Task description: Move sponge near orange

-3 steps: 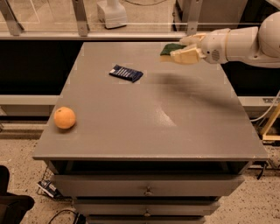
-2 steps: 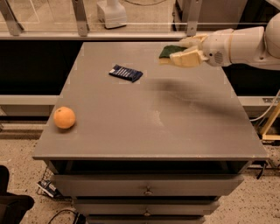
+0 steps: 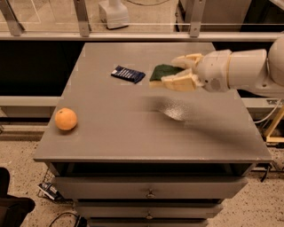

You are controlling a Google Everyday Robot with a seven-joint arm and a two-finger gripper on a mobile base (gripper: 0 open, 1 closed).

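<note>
The robot's gripper should release the sponge on the grey table [image 3: 105,118] next to the orange, toward the middle of the tabletop.
The sponge [image 3: 162,72], dark green on top with pale yellow foam below, is held in the air above the middle of the grey table [image 3: 133,133]. My gripper [image 3: 174,72] comes in from the right on a white arm and is shut on the sponge, one cream finger behind it and one in front. The orange [image 3: 66,119] sits on the table near the front left edge, far left of the sponge.
A flat dark blue packet [image 3: 128,74] lies on the table just left of the sponge. A white object [image 3: 114,13] stands on the floor behind a metal rail. Drawers [image 3: 151,193] are under the tabletop. Cables lie on the floor at front left.
My gripper has carried the sponge left and toward the table's middle, closer to the blue packet. The orange and the packet have not moved.
</note>
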